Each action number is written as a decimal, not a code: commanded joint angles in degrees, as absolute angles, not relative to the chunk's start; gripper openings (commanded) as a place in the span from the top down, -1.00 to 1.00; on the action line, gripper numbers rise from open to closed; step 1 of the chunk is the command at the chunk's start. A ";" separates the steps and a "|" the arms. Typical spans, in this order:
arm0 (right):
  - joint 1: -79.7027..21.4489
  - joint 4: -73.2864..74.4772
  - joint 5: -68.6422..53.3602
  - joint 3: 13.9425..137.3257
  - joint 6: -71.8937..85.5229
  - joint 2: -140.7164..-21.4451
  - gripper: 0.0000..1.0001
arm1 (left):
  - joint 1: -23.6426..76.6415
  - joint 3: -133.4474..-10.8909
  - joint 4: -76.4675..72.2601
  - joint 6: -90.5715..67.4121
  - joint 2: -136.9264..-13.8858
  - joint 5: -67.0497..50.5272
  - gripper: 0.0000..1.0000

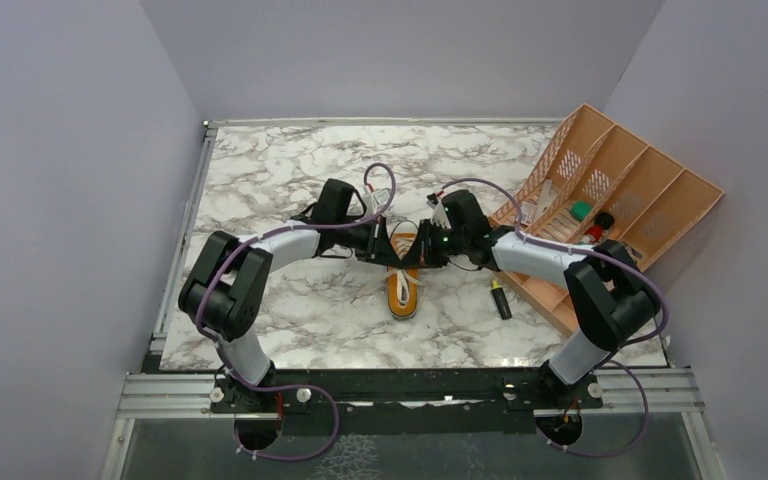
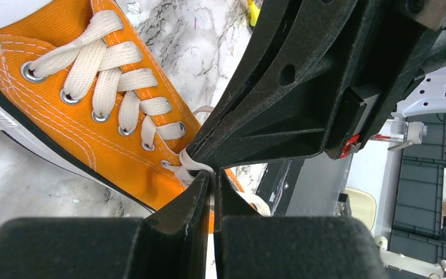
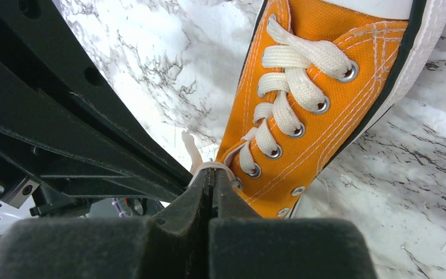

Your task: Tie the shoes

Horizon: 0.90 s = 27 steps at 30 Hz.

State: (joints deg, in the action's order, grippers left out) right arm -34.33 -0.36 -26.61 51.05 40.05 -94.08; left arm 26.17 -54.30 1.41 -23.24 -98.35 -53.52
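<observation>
The white lace is looped over the fingers of my right gripper, so my left gripper should pinch the bunched lace (image 2: 187,163) by the top eyelets before my right gripper backs away.
The orange sneaker (image 1: 403,290) lies on the marble table, its white toe cap pointing away from the arm bases. Both grippers meet over its tongue end. My left gripper (image 1: 395,250) is shut, and its tips (image 2: 212,177) pinch a white lace where it bunches at the top eyelets (image 2: 187,164). My right gripper (image 1: 420,250) is shut, and its tips (image 3: 212,173) have a white lace looped over them (image 3: 215,165). The orange upper with its crossed laces shows in the left wrist view (image 2: 93,133) and the right wrist view (image 3: 325,116). Each wrist view shows the other gripper's black body close by.
A peach file organizer (image 1: 620,200) with small items inside lies at the right edge of the table. A yellow and black marker (image 1: 501,298) lies right of the shoe. Purple walls enclose the table on three sides.
</observation>
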 commanded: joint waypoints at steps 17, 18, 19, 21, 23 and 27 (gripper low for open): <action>-34.27 -6.55 -27.79 48.41 43.09 -93.44 0.99 | 27.16 -55.93 8.06 -17.53 -93.26 -43.76 0.58; -34.21 -6.13 -27.84 48.54 42.81 -93.51 0.99 | 27.04 -56.47 8.81 -16.76 -93.67 -43.72 0.53; -34.25 -5.89 -28.02 48.66 42.55 -93.56 0.99 | 26.92 -57.07 9.59 -16.04 -94.05 -43.54 0.45; -34.21 -5.13 -27.98 49.01 42.01 -93.44 0.99 | 26.81 -58.10 10.56 -15.01 -94.60 -43.44 0.29; -34.19 -4.76 -28.04 49.11 41.61 -93.49 0.99 | 26.81 -59.16 11.47 -14.18 -95.32 -43.69 0.17; -34.24 -4.71 -28.30 49.37 41.57 -93.66 0.99 | 26.85 -60.28 12.03 -12.76 -96.01 -44.92 0.03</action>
